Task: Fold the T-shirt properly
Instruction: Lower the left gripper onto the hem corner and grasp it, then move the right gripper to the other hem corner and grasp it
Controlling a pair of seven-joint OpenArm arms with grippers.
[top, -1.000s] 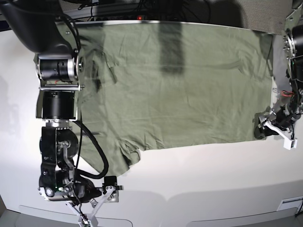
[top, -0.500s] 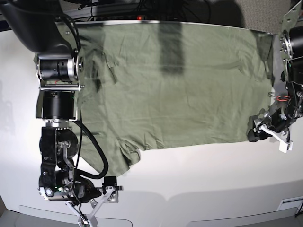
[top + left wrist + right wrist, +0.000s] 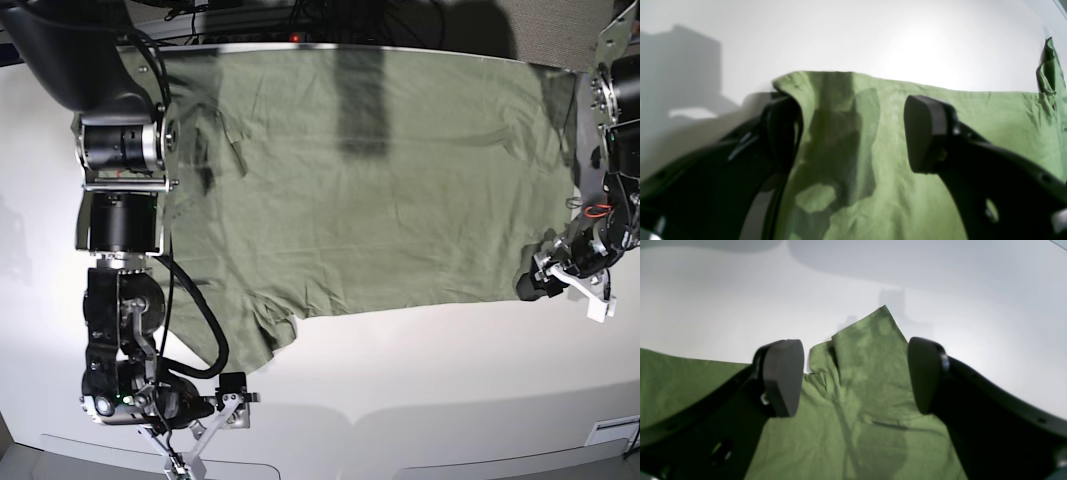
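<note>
Next, I move my right gripper from the sleeve tip to the T-shirt's shoulder (image 3: 178,304), where sleeve meets body, and close it.
The olive-green T-shirt (image 3: 380,180) lies spread flat on the white table, with one sleeve (image 3: 240,335) at the lower left. My left gripper (image 3: 545,283) sits at the hem's lower right corner. In the left wrist view that gripper (image 3: 853,133) is open and straddles the corner (image 3: 840,110); cloth drapes against the left finger (image 3: 783,130). High above the sleeve, my right gripper (image 3: 215,400) is open too. In the right wrist view the sleeve tip (image 3: 873,346) lies far below the fingers of the gripper (image 3: 855,375), untouched.
The table's far edge (image 3: 400,48) runs along the shirt's top, with cables and dark gear behind it. My right arm's links (image 3: 120,220) overhang the shirt's left side. Bare white tabletop (image 3: 420,390) stretches in front of the hem.
My left gripper has slid leftward onto the hem's corner. The right arm and the shirt have not moved.
</note>
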